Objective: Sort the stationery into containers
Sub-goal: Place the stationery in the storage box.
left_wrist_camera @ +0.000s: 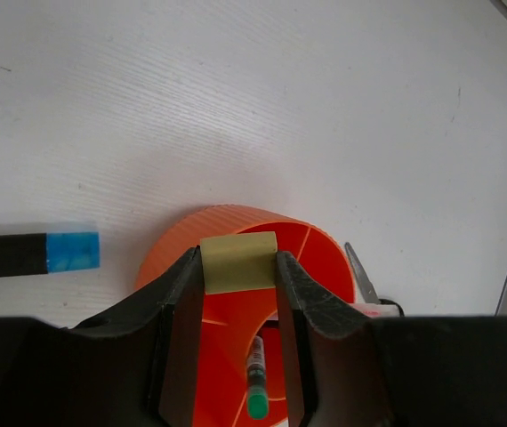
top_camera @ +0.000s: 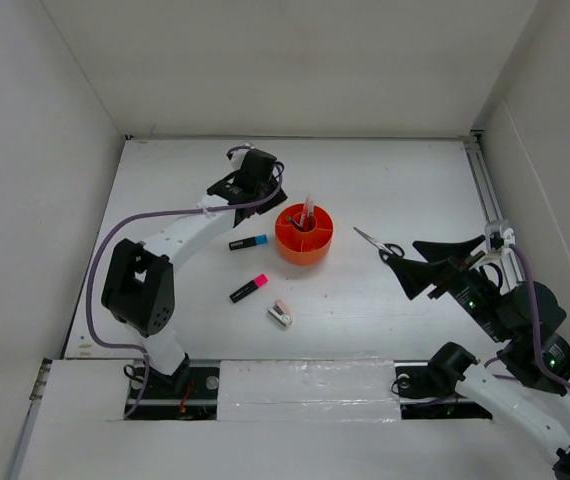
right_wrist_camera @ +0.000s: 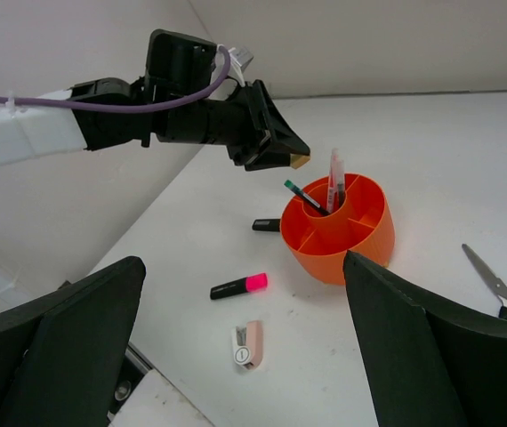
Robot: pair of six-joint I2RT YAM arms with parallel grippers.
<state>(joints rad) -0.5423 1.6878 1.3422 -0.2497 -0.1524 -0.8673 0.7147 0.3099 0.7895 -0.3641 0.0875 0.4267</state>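
Observation:
My left gripper is going to release the tan eraser in the orange organiser's outer section (top_camera: 286, 219) (left_wrist_camera: 221, 267), against the section's side by the blue-capped marker.
The round orange organiser (top_camera: 317, 244) stands mid-table, with a pink pen (right_wrist_camera: 334, 178) and thin black pens (right_wrist_camera: 305, 197) in its central cup. My left gripper (top_camera: 277, 191) is shut on the tan eraser (left_wrist_camera: 238, 262) and holds it above the organiser's far-left rim (left_wrist_camera: 182, 245). The blue-capped marker (top_camera: 248, 242), the pink-capped marker (top_camera: 249, 288) and the pink-white clip piece (top_camera: 281, 314) lie on the table left of and in front of the organiser. The black-handled scissors (top_camera: 375, 241) lie to its right. My right gripper (top_camera: 399, 252) is open and empty, just beside the scissors' handles.
White walls enclose the table on three sides. A metal rail (top_camera: 487, 190) runs along the right edge. The left arm (top_camera: 180, 235) reaches over the table's left half. A white taped strip (top_camera: 295, 380) lies at the near edge.

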